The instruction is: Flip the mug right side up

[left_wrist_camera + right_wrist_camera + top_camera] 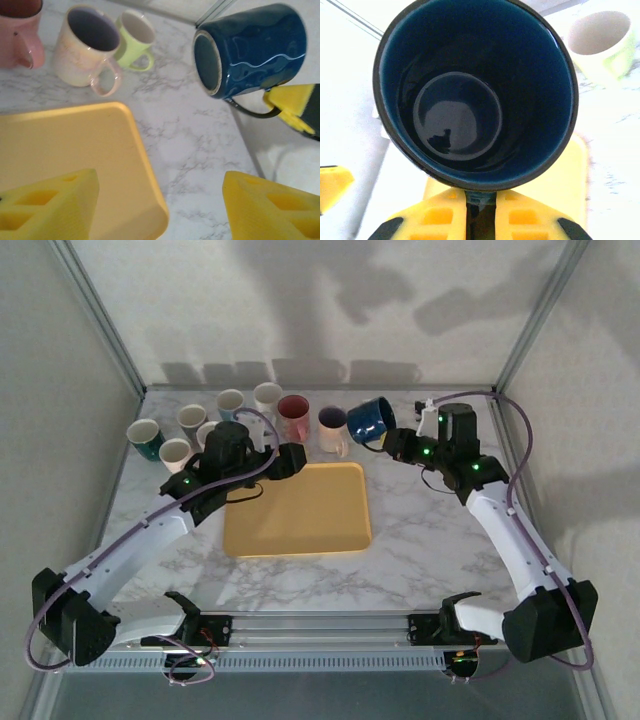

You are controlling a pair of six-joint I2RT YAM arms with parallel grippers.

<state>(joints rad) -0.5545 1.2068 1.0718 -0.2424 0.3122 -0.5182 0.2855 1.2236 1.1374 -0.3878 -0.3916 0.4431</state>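
Observation:
Next, I set the dark blue mug down with my right gripper on the table (pixel 380 461) just past the corner of the tray near the cream mug.
The dark blue mug (pixel 370 420) hangs in the air past the tray's far right corner, tipped on its side. My right gripper (pixel 392 443) is shut on its handle. The right wrist view looks straight into the mug's mouth (pixel 470 90), with the handle pinched between the yellow fingers of the right gripper (pixel 482 200). In the left wrist view the mug (pixel 250 47) shows its base turned to the left, and one right finger (pixel 295 102) grips the handle. My left gripper (pixel 290 458) stands open over the tray's far edge, and nothing sits between the fingers of the left gripper (pixel 160 200).
A yellow tray (pixel 300 530) lies mid-table. Several upright mugs stand behind it: a pink one (pixel 294 415), a cream one (pixel 332 430), a white one (pixel 266 397), and more at the far left (pixel 146 438). The enclosure walls close in the table.

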